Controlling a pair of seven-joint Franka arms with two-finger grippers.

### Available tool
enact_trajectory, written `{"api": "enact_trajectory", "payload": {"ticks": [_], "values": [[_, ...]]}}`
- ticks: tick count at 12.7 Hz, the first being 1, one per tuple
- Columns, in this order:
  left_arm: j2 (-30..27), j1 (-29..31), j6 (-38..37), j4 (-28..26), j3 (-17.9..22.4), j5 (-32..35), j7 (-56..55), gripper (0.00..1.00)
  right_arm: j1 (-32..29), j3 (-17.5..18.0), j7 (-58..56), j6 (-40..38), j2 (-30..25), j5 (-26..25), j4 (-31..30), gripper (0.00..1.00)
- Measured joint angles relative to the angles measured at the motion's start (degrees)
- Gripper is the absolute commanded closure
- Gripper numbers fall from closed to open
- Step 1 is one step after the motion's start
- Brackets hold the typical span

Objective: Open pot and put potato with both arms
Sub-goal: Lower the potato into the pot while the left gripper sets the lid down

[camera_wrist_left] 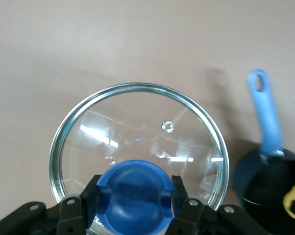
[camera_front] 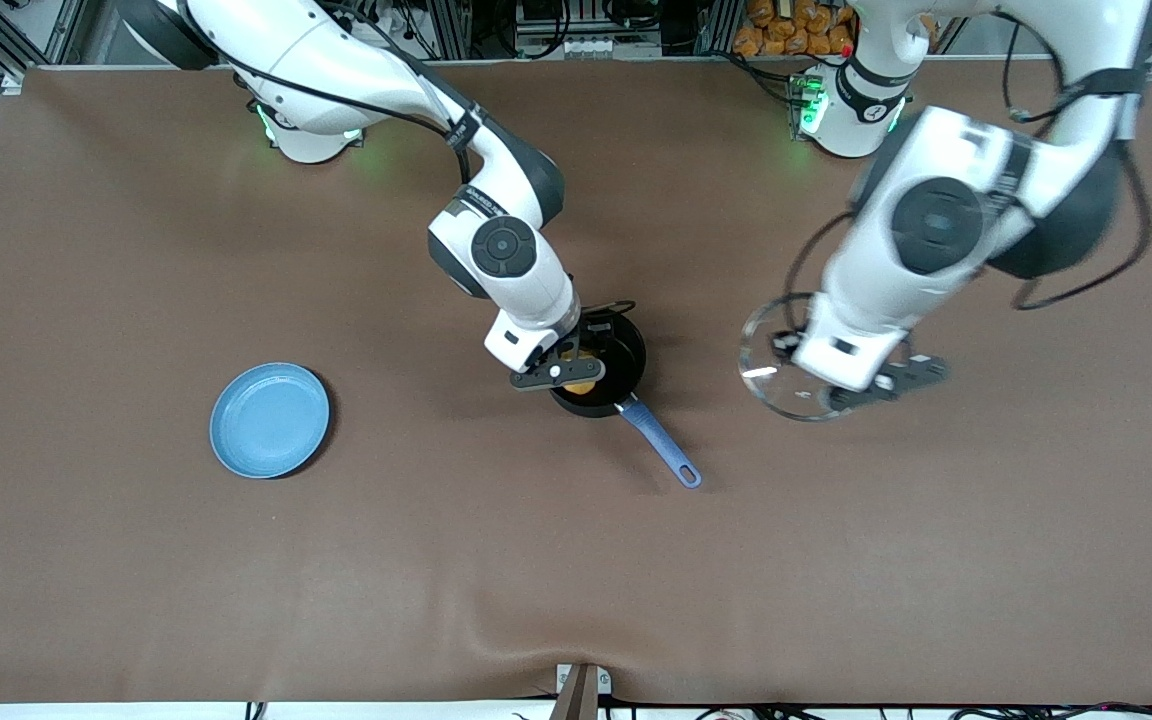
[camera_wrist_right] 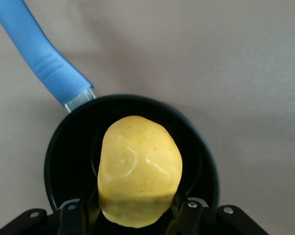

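My left gripper needs to set down and let go of the glass lid, now held over bare table, on the bare table (camera_front: 855, 420) across from the pot's blue handle, toward the left arm's end.
The black pot (camera_front: 630, 352) stands mid-table without a lid, its blue handle (camera_front: 658, 441) pointing toward the front camera. My right gripper (camera_front: 566, 372) hangs just over the pot, shut on the yellow potato (camera_front: 583, 386). In the right wrist view the potato (camera_wrist_right: 139, 169) sits between the fingers, above the pot's (camera_wrist_right: 69, 156) dark inside. My left gripper (camera_front: 861, 385) is shut on the blue knob (camera_wrist_left: 135, 196) of the glass lid (camera_wrist_left: 137, 122). It holds the lid (camera_front: 764, 370) over bare table beside the pot, toward the left arm's end.
A light-blue plate (camera_front: 269, 420) lies toward the right arm's end of the brown table (camera_front: 496, 580). The left wrist view shows the pot (camera_wrist_left: 265, 181) and its handle (camera_wrist_left: 265, 112) at the side of the lid.
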Motion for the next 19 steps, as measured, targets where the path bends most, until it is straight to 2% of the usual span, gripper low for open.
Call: {"api": "enact_trajectory", "payload": {"ticks": [3,8,12,16,17,18,19], "values": [[-0.85,7.90,5.94,-5.02,-0.47,-0.42,13.12,1.00,0.85,-0.01,-1.06,0.72,1.83,-0.06,0.02,1.00],[-2.66,16.08,23.26,-19.51,-1.06,-0.56,25.24,1.00,2.56,-0.02,-1.42,4.03,4.76,-0.46,0.32,1.00],[-2.51,17.70,39.63,-32.39,-1.07,-0.57,28.08,1.00,2.92,-0.06,-1.42,4.07,5.78,-2.06,0.83,1.00],[-0.44,17.89,44.85,-35.07,-1.07,-0.57,29.20,1.00,2.92,-0.25,-1.39,6.75,7.30,-2.11,1.12,1.00],[0.96,18.12,46.55,-35.12,-1.03,-0.57,29.58,0.96,2.92,-0.25,-1.34,7.28,7.60,-2.11,1.34,1.00],[2.46,18.37,47.79,-35.09,-0.97,-0.57,29.78,0.83,2.92,-0.26,-1.15,7.50,7.80,-2.11,1.66,1.00],[3.78,18.61,48.55,-34.95,-0.92,-0.57,29.88,0.57,2.92,-0.25,-0.87,7.75,7.85,-2.11,1.80,1.00]]}}
